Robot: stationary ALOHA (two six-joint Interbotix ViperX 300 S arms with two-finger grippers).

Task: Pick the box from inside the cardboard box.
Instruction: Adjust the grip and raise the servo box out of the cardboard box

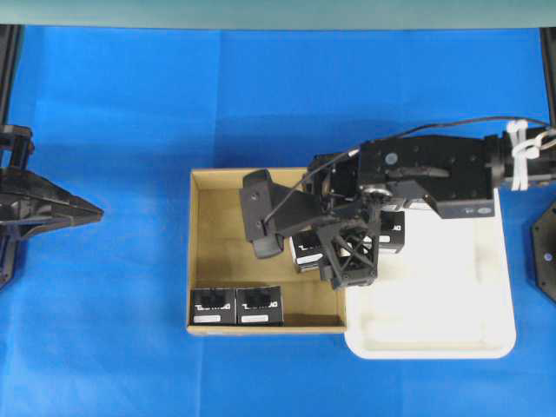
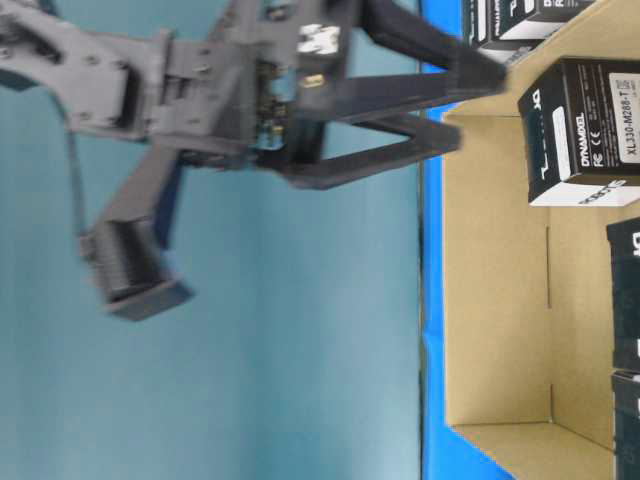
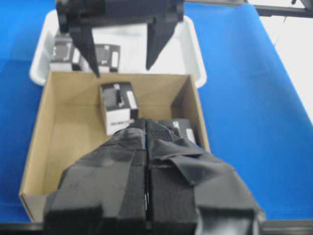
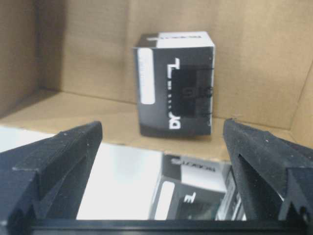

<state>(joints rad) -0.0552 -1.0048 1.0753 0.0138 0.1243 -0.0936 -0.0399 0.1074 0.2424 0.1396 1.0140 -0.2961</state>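
The upright black carton inside the cardboard box beside the white tray will be gripped by my right gripper on the opposite sides (image 1: pixel 307 251) (image 4: pixel 175 90).
The brown cardboard box (image 1: pixel 217 226) holds three black cartons. One box (image 1: pixel 306 250) stands upright near its right wall, and it also shows in the right wrist view (image 4: pixel 173 83), the left wrist view (image 3: pixel 119 105) and the table-level view (image 2: pixel 580 130). Two more boxes (image 1: pixel 236 307) lie side by side at the front wall. My right gripper (image 1: pixel 343 256) is open and empty, hovering over the edge between the cardboard box and the tray, with the upright box straight ahead between its fingers (image 4: pixel 58 161). My left gripper (image 3: pixel 146 125) is shut and empty, far left of the cardboard box.
A white plastic tray (image 1: pixel 434 313) touches the cardboard box's right side and holds three more black cartons (image 1: pixel 391 230), also seen below my right gripper (image 4: pixel 195 191). Blue cloth (image 1: pixel 104 330) covers the table. The left arm (image 1: pixel 43 204) rests at the left edge.
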